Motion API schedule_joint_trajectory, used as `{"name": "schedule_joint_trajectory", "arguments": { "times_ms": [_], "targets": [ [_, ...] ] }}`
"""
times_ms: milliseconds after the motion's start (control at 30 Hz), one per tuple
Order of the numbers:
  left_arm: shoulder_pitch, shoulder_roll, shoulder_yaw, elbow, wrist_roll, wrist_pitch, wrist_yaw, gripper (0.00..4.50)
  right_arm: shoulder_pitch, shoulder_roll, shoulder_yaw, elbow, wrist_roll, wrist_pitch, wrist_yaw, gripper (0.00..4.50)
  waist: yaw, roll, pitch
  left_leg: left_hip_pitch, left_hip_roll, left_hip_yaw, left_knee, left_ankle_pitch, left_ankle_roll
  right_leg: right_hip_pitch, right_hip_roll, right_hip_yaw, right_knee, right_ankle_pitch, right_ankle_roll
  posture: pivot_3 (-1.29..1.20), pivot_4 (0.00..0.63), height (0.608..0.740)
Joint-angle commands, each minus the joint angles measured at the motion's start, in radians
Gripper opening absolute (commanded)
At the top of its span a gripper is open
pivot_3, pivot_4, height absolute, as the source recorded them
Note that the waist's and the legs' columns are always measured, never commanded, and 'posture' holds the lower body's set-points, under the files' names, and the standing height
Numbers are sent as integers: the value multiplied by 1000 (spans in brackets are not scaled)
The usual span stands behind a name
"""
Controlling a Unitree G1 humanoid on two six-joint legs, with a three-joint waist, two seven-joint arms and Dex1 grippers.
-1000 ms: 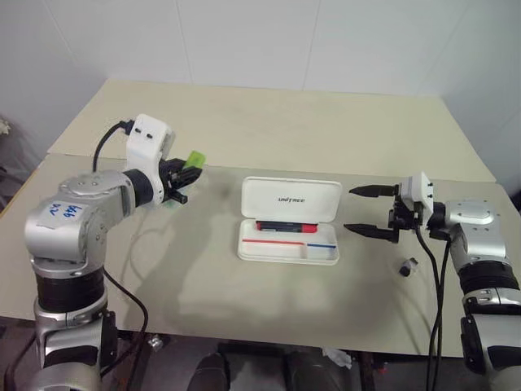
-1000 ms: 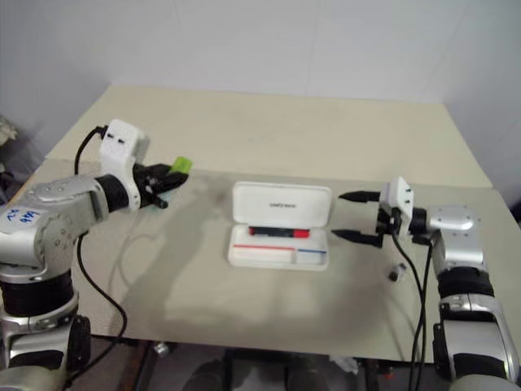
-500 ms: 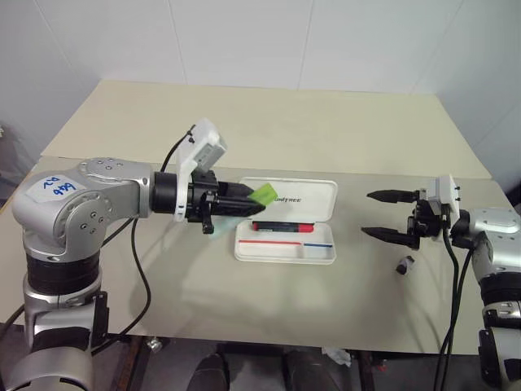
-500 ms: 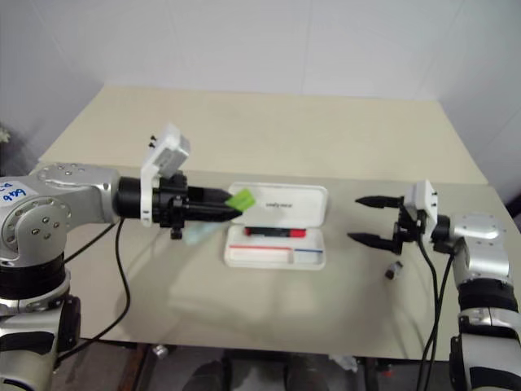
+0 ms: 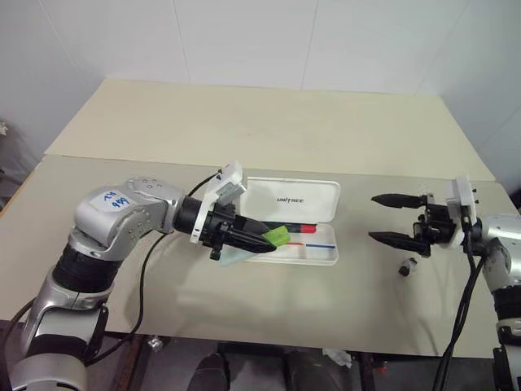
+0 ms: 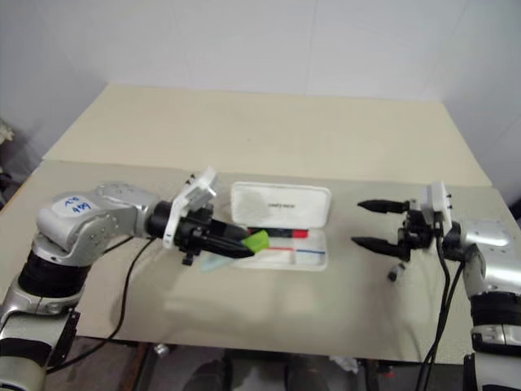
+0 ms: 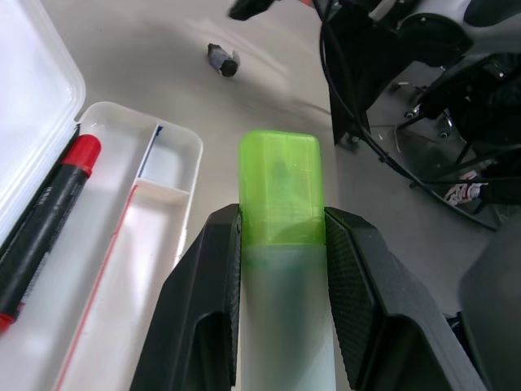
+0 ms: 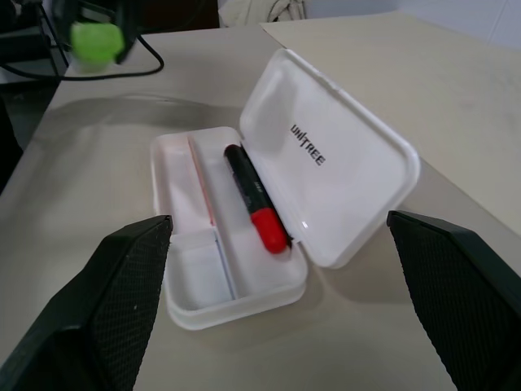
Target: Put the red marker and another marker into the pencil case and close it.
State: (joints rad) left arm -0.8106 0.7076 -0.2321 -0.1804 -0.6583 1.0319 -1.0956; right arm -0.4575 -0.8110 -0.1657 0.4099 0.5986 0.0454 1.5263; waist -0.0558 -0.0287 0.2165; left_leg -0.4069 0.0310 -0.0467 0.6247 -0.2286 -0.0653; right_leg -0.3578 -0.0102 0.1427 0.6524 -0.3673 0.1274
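Note:
My left gripper is to release the green-capped marker in the pencil case's long front compartment [image 5: 274, 250] [image 7: 120, 308], next to the red marker.
The white pencil case [image 5: 319, 255] lies open in the middle of the table, lid [image 5: 293, 200] tilted back. Inside it, along the hinge side, rests the red marker [image 8: 254, 199] with its black barrel and red cap. My left gripper [image 5: 269, 242] is shut on the other marker [image 7: 281, 195], pale mint with a green cap, and holds it over the left end of the case's tray, cap pointing right. My right gripper [image 5: 394, 218] stands open to the right of the case, fingers pointing left at it, with nothing between them.
A small dark cap-like piece [image 5: 404, 266] lies on the table just below the right gripper. A second table [image 5: 269, 114] adjoins at the back. The left arm's cable [image 5: 146, 269] trails over the front left of the table.
My left gripper carried the green-capped marker rightward and down from the left of the table to over the case's left end. The right gripper drew back slightly to the right.

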Motion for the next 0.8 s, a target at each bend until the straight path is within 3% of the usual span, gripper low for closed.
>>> {"name": "schedule_joint_trajectory", "arguments": {
  "times_ms": [33,300,800],
  "targets": [
    [8,21,-29,43,55,-96,-71,1121,36,0,-49,-78,55,28,48,4500,0,0,0,0,0,0,0,0,0,0,0,0,0,0,0,0,150,740],
    [-15,49,-129,188,204,-280,-228,1121,88,13,-45,-127,51,22,31,4500,-1,0,0,0,0,1,0,0,1,0,0,1,0,0,0,0,150,740],
    [-222,-112,-195,548,425,-510,-372,1121,112,49,-29,-184,26,23,-16,4500,2,0,0,-1,0,0,1,-1,2,-1,0,0,0,0,0,0,150,740]
  ]
}}
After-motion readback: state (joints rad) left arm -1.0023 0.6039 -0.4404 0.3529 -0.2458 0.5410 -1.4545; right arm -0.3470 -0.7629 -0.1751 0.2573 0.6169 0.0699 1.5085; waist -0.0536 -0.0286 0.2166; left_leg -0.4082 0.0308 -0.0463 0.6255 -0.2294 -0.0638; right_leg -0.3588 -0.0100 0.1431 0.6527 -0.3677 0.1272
